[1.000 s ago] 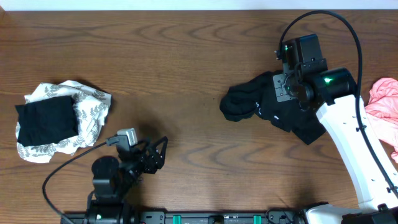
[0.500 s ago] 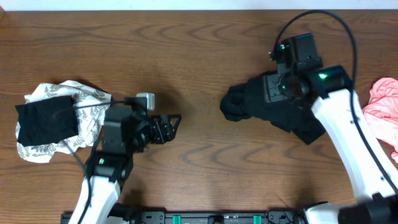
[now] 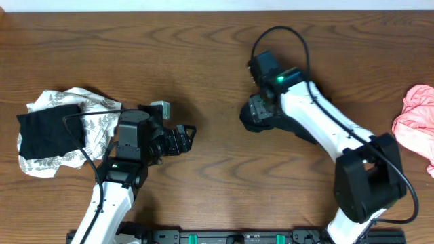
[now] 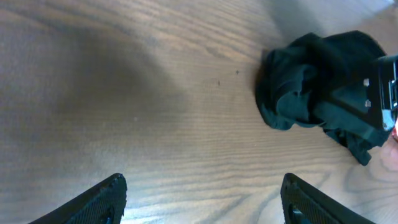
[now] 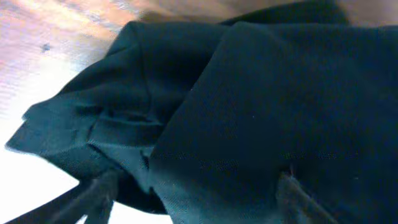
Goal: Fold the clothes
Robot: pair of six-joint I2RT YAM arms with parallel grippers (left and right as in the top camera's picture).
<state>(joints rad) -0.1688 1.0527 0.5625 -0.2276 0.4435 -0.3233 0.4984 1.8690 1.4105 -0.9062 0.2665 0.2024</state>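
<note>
My right gripper will spread the black shirt, which lies bunched under it, before my left gripper takes the end (image 3: 249,120) facing it.
The black shirt (image 3: 252,122) lies bunched right of the table's centre, largely hidden under my right arm. My right gripper (image 3: 260,108) hangs over its left end, open. In the right wrist view the shirt (image 5: 261,93) fills the frame, with my right gripper (image 5: 193,190) spread over the cloth and gripping nothing. My left gripper (image 3: 187,135) is open above bare wood, well left of the shirt. In the left wrist view that gripper (image 4: 202,190) has nothing between its fingertips, and the shirt (image 4: 305,81) sits at the upper right.
A white leaf-print garment (image 3: 100,112) with a smaller black piece (image 3: 51,132) on top lies at the far left. A coral-pink garment (image 3: 417,118) sits at the right edge. Bare wooden table (image 3: 169,54) lies between the arms.
My right gripper has opened and swung left over the shirt's left end. My left arm has reached out from the front edge toward the middle, staying open.
</note>
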